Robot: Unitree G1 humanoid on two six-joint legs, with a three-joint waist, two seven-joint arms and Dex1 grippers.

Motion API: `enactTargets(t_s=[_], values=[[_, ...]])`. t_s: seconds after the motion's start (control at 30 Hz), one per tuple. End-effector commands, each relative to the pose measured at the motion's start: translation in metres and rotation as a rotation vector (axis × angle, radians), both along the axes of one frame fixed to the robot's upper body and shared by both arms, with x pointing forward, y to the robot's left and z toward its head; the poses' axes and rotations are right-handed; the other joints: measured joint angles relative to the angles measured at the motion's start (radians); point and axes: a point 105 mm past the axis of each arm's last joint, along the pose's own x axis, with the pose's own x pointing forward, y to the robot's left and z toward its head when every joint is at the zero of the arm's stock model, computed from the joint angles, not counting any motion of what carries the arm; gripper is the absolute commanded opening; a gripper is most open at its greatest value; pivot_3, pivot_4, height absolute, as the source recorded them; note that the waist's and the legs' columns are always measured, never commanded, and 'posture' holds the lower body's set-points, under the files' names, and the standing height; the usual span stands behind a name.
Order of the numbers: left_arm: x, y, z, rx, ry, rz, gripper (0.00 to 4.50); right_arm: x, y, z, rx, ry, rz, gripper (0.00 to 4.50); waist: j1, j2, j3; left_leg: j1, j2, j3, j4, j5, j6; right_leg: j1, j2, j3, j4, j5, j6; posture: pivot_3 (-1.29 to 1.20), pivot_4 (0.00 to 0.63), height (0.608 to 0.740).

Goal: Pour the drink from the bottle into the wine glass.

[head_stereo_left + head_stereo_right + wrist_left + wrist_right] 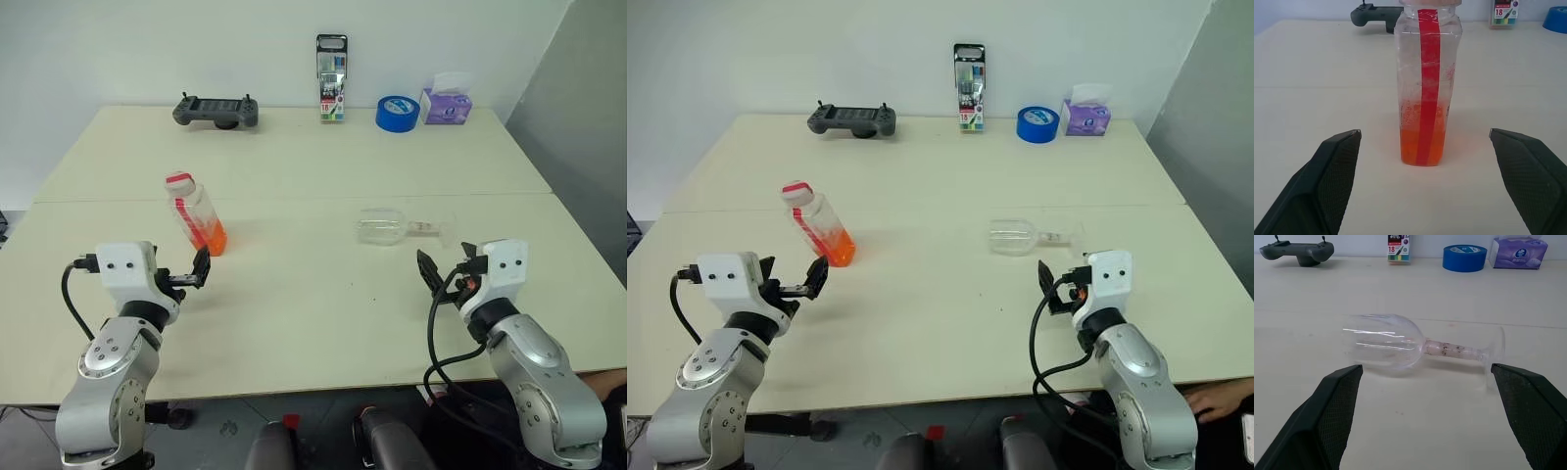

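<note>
Next, my left gripper takes hold of the bottle at the clear upper half of its body point(195, 211) point(1427, 66), between the cap and the orange drink.
The bottle point(195, 211) stands upright on the left half of the table, capped, with a red label strip; the orange drink point(1421, 147) fills its bottom third. My left gripper point(201, 266) is open just in front of it, its fingers point(1334, 171) level and apart, touching nothing. The wine glass point(385, 227) lies on its side on the right half, bowl to the left, stem and foot point(1496, 350) to the right. My right gripper point(428, 269) is open a short way in front of the glass, with nothing between its fingers point(1334, 401).
Along the table's back edge sit a grey game controller point(217, 111), a pack of markers point(331, 78), a blue tape roll point(397, 113) and a purple tissue box point(447, 103). A person's hand point(1218, 399) shows below the front right corner.
</note>
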Motion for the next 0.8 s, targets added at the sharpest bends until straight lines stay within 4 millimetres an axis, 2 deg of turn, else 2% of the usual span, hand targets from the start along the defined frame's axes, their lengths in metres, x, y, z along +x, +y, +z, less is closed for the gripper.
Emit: enactTargets(t_s=[0.03, 0.17, 0.3, 0.5, 0.6, 0.8], values=[[-0.001, 0.0, 0.018, 0.024, -0.07, -0.003, 4.49, -0.001, 0.001, 0.012, -0.007, -0.048, 0.007, 4.5, 0.0, 0.0, 0.0, 0.0, 0.0, 0.0, 0.0, 0.0, 0.0, 0.0, 0.0, 0.0, 0.0, 0.0, 0.0, 0.0, 0.15, 0.74], [0.003, 0.0, 0.02, 0.029, -0.076, -0.003, 4.49, 0.003, 0.003, 0.019, -0.02, -0.065, 0.052, 4.5, 0.0, 0.0, 0.0, 0.0, 0.0, 0.0, 0.0, 0.0, 0.0, 0.0, 0.0, 0.0, 0.0, 0.001, -0.001, 0.0, 0.15, 0.74], [0.01, -0.002, 0.025, 0.03, -0.09, -0.016, 4.49, 0.01, 0.017, 0.048, -0.021, -0.098, 0.324, 4.5, 0.0, 0.0, 0.0, 0.0, -0.002, 0.001, 0.001, 0.0, 0.0, 0.0, 0.0, -0.002, 0.0, 0.001, -0.002, 0.0, 0.15, 0.74], [0.021, -0.005, 0.03, 0.029, -0.103, -0.037, 4.49, -0.002, 0.05, 0.074, -0.019, -0.064, 0.743, 4.5, 0.001, 0.0, 0.0, 0.0, -0.001, -0.006, 0.001, 0.0, 0.001, 0.003, 0.0, -0.011, -0.001, 0.002, -0.004, 0.0, 0.15, 0.74], [0.028, -0.006, 0.032, 0.03, -0.111, -0.042, 4.49, -0.002, 0.061, 0.084, -0.011, -0.067, 0.817, 4.5, 0.002, 0.0, 0.001, 0.0, -0.001, -0.006, 0.001, 0.0, 0.001, 0.003, 0.0, -0.011, 0.0, 0.002, -0.004, 0.0, 0.15, 0.74], [0.046, -0.01, 0.035, 0.034, -0.126, -0.079, 4.49, -0.002, 0.073, 0.09, 0.004, -0.083, 0.849, 4.5, 0.005, 0.0, 0.001, 0.0, -0.001, -0.01, 0.001, 0.0, 0.001, 0.006, 0.0, -0.014, -0.001, 0.002, -0.004, 0.0, 0.15, 0.74]])
